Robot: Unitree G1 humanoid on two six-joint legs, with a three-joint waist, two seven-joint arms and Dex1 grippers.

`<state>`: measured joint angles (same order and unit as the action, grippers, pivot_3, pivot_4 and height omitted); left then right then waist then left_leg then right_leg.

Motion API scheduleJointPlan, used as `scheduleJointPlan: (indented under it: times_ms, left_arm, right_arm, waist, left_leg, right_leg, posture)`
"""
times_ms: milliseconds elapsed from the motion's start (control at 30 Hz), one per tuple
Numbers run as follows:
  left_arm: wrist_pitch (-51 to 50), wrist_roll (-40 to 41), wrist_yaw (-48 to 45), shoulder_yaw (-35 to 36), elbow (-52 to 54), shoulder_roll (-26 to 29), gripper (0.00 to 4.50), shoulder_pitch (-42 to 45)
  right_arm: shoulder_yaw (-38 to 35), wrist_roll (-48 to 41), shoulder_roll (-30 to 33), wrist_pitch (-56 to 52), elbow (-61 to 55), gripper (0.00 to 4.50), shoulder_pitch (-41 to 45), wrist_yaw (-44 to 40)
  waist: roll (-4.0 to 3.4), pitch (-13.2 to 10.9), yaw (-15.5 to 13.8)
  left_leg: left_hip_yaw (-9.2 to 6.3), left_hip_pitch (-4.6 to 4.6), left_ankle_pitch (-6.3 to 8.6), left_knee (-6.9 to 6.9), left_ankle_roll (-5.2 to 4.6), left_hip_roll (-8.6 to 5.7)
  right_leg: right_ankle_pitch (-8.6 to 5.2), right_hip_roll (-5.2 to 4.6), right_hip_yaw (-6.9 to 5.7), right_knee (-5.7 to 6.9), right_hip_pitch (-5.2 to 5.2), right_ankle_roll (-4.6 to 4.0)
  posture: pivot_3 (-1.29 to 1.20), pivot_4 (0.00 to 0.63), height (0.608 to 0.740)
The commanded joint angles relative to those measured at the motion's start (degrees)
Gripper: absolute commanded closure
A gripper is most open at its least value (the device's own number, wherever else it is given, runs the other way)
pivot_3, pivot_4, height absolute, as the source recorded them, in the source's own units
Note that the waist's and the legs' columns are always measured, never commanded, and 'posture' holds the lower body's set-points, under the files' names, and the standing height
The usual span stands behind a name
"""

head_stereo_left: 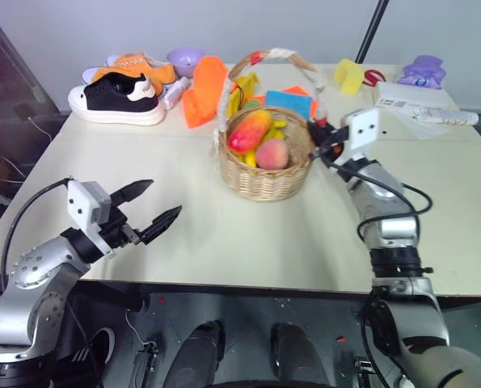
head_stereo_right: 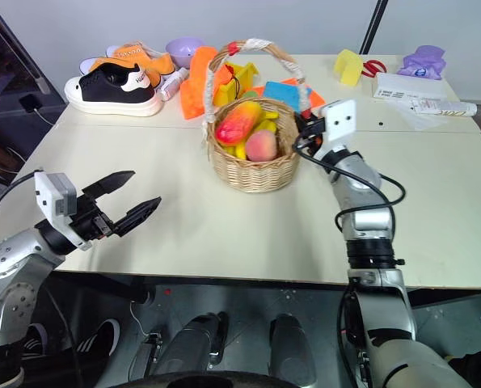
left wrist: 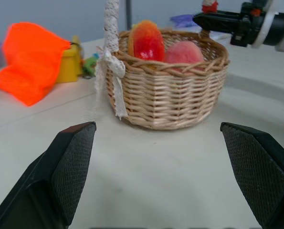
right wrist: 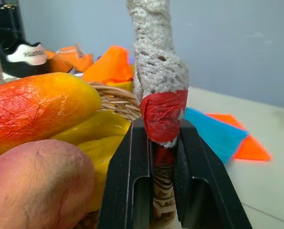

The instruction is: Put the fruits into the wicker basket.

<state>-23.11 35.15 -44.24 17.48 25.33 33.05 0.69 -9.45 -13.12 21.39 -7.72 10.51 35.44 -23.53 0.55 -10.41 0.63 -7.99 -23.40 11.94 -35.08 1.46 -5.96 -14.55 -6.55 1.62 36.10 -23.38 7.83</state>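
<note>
The bare table point(head_stereo_left: 440, 192) is in front of the white box. Next, my right gripper lets go of the wicker basket there.
The round wicker basket point(head_stereo_left: 264, 183) stands mid-table with a red-to-yellow mango point(head_stereo_left: 250, 129) and a pink peach point(head_stereo_left: 272, 153) inside, on top of yellow bananas point(head_stereo_left: 277, 128). My right gripper point(head_stereo_left: 317, 133) is shut on the basket's handle point(right wrist: 158, 71) at its right foot, where red tape wraps it, just above the rim. In the right wrist view the mango point(right wrist: 36, 107) and peach point(right wrist: 36, 186) lie beside that foot. My left gripper point(head_stereo_left: 163, 199) hovers open and empty over the near left of the table, pointing at the basket point(left wrist: 165, 95).
At the back left are a black shoe point(head_stereo_left: 115, 99), an orange shoe point(head_stereo_left: 139, 66), an orange cloth point(head_stereo_left: 204, 89) and a purple bowl point(head_stereo_left: 183, 58). Behind the basket lies a blue cloth pouch point(head_stereo_left: 290, 103). A yellow object point(head_stereo_left: 348, 75), a white box point(head_stereo_left: 402, 101) and a purple packet point(head_stereo_left: 424, 71) sit back right.
</note>
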Motion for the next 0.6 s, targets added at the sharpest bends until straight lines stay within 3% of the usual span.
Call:
scheduleJointPlan:
  times_ms: [33, 300, 600]
  left_arm:
    - [2.77, -0.96, -2.88, -3.16, -3.18, 0.29, 0.00, 4.54]
    - [7.19, -3.00, -9.62, -11.14, -15.86, -2.79, 0.00, 17.69]
    - [10.94, -5.16, -16.15, -15.60, -25.17, -5.14, 0.00, 25.79]
  right_arm:
    - [-8.78, -3.41, 5.12, 0.66, -7.49, 4.48, -2.43, 1.49]
    - [-21.58, 0.28, 13.46, -0.01, -11.76, 4.48, -14.20, 9.20]
    - [-30.42, 0.49, 10.79, -5.10, -17.03, 4.48, -21.31, 21.16]
  waist:
    - [0.00, 0.00, -0.34]
    - [-0.05, 0.01, 0.14]
    - [-0.22, 0.05, 0.33]
  left_leg:
    - [-0.01, 0.00, 0.00, 0.00, 0.00, 0.00]
    - [0.03, 0.01, 0.00, 0.01, -0.01, 0.03]
    - [0.07, 0.02, -0.01, 0.00, -0.02, 0.04]
  right_leg:
    - [0.00, 0.00, -0.01, 0.00, 0.01, 0.00]
    - [0.00, 0.01, -0.03, 0.00, 0.03, 0.01]
    - [0.00, 0.04, 0.03, 0.04, 0.01, 0.01]
  posture:
    - [0.00, 0.150, 0.740]
    - [0.00, 0.150, 0.740]
    - [0.00, 0.150, 0.740]
